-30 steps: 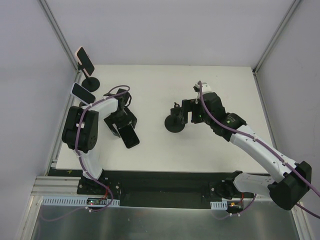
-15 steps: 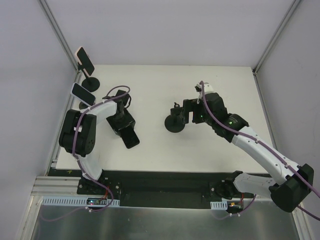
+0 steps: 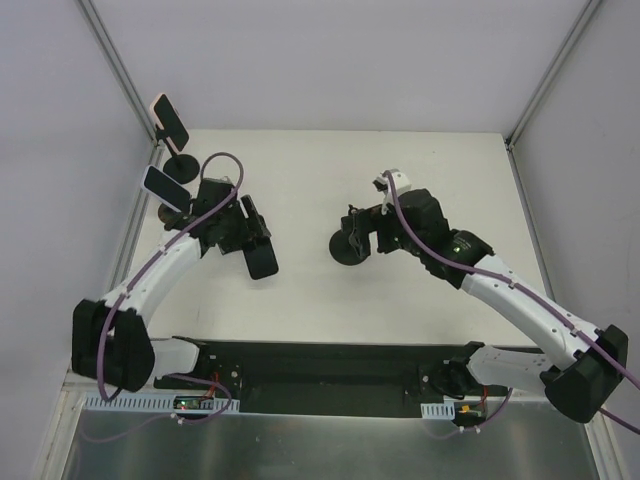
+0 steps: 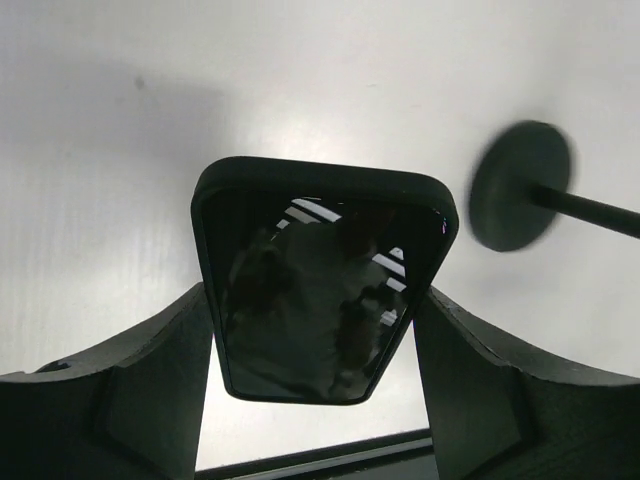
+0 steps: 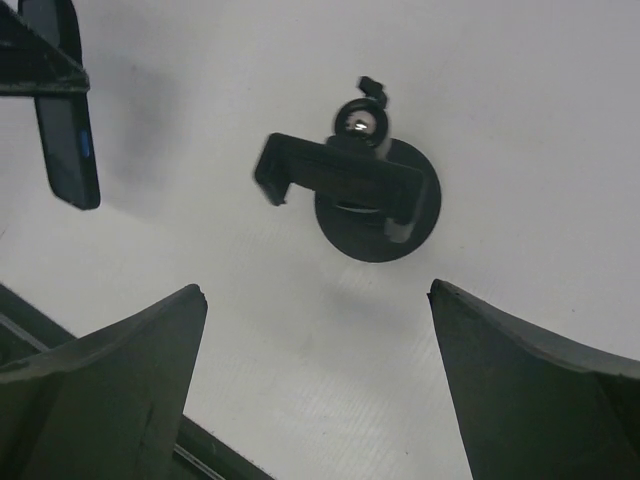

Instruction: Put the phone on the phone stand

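The black phone's near end (image 3: 270, 258) (image 5: 82, 152) is the free part sticking out past my left gripper's fingers. My right gripper takes hold of it next.
A black phone (image 3: 263, 262) is clamped by its long edges between the fingers of my left gripper (image 3: 254, 248), held just above the white table left of centre. In the left wrist view the phone (image 4: 325, 290) fills the gap between the jaws of the left gripper (image 4: 312, 296), screen towards the camera. The empty black phone stand (image 3: 350, 248), a round base with a clamp on top, stands mid-table. My right gripper (image 3: 368, 226) hovers over it, open and empty. The right wrist view shows the stand (image 5: 372, 195) beyond the open right gripper (image 5: 318, 290), and the phone (image 5: 66, 135) at the far left.
Two other stands carrying phones (image 3: 170, 122) (image 3: 166, 187) stand at the table's far left edge. A round stand base with a stem (image 4: 520, 185) shows right of the phone. Cage posts rise at the back corners. A black strip (image 3: 320, 360) runs along the near edge.
My left arm has stretched out and its wrist has swung, carrying the phone slightly up and back. My right gripper has shifted a little left over the stand.
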